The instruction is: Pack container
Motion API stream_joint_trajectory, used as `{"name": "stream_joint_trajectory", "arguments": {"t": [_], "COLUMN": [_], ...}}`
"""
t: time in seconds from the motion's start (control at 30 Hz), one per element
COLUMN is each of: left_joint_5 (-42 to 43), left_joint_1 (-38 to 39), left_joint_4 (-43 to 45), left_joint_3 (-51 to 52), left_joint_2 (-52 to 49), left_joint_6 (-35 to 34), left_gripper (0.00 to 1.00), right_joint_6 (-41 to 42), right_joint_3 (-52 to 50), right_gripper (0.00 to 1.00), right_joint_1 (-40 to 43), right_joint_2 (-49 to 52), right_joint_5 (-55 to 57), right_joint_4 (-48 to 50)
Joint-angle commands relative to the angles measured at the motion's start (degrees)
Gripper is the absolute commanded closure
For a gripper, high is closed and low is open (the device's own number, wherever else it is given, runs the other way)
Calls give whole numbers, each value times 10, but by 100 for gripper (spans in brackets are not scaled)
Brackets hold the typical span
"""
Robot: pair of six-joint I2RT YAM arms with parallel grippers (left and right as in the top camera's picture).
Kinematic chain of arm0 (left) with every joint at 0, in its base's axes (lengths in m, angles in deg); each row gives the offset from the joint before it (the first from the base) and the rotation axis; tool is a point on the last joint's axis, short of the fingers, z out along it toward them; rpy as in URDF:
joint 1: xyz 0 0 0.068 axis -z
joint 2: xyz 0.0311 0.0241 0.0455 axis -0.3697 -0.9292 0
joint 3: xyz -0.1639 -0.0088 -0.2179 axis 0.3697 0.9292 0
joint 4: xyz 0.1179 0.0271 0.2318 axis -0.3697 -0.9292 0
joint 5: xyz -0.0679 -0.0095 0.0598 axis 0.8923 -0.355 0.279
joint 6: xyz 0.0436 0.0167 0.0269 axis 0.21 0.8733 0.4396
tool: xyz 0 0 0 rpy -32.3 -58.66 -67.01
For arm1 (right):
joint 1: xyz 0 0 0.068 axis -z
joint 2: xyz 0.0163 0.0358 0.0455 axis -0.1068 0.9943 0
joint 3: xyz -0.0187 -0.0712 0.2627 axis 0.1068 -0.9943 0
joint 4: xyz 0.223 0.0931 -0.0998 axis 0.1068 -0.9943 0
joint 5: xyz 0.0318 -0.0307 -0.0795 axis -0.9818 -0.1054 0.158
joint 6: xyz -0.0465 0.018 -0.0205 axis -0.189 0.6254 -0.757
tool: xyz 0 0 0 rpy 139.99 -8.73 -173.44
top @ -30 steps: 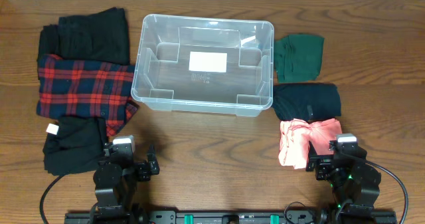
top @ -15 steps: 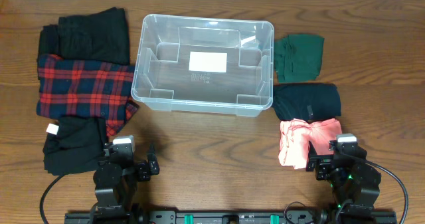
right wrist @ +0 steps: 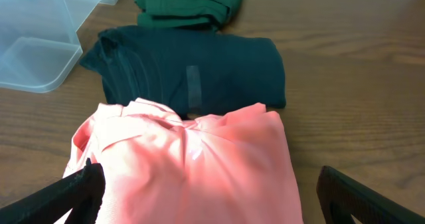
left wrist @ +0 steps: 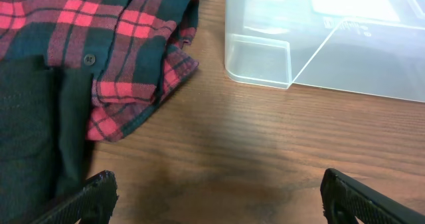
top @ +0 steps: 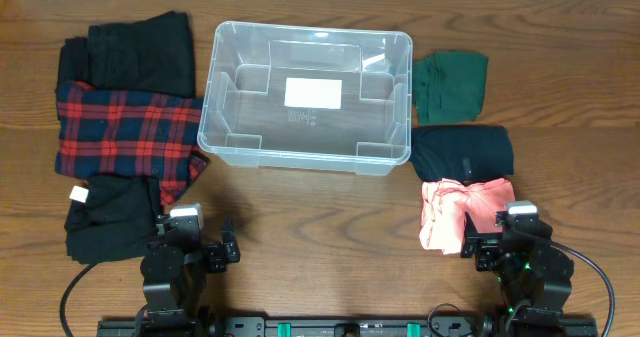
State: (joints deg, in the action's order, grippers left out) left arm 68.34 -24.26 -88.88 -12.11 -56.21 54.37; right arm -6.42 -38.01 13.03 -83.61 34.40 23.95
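Next, my left gripper will go to the black garment with the white tag and close on that garment's outer edge (top: 74,229), farthest from the container.
The clear plastic container (top: 225,127) stands empty at the table's middle back, a white label on its bottom; its corner shows in the left wrist view (left wrist: 265,61) and the right wrist view (right wrist: 33,64). My left gripper (top: 195,249) is open and empty over bare wood near the front edge (left wrist: 212,201). My right gripper (top: 500,245) is open, its fingers wide on either side of a folded pink garment (right wrist: 192,164), not closed on it.
Left of the container lie a black garment (top: 130,52), a red plaid shirt (top: 125,132) and another black garment (top: 110,217). Right of it lie a green garment (top: 450,85) and a dark folded top (top: 462,152), above the pink one (top: 450,212).
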Motion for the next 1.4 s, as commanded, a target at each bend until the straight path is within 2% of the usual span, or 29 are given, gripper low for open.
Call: {"name": "stream_joint_trajectory", "arguments": {"t": [0.0, 0.53, 0.67, 0.9, 1.03, 1.1, 1.37], "left_joint_5": [-25, -32, 12, 13, 8, -16, -19], "left_joint_1": [-1, -1, -1, -1, -1, -1, -1], "left_joint_4": [2, 8, 20, 32, 55, 53, 20], "left_joint_3": [6, 6, 6, -41, -122, -183, -435], "left_joint_2": [4, 4, 4, -16, -80, -141, -415], "left_joint_6": [13, 12, 9, -56, -82, -105, -107], "left_gripper": [2, 2, 2, 2, 2, 2, 2], "right_joint_6": [-8, -8, -8, -8, -8, -8, -8], "right_joint_3": [-2, -2, -2, -2, -2, -2, -2], "right_gripper": [1, 1, 1, 1, 1, 1, 1], "right_joint_1": [4, 4, 4, 4, 4, 4, 4], "right_joint_2": [-4, -4, -4, -4, -4, -4, -4], "right_joint_5": [2, 2, 2, 2, 2, 2, 2], "right_joint_4": [0, 0, 0, 0, 0, 0, 0]}}
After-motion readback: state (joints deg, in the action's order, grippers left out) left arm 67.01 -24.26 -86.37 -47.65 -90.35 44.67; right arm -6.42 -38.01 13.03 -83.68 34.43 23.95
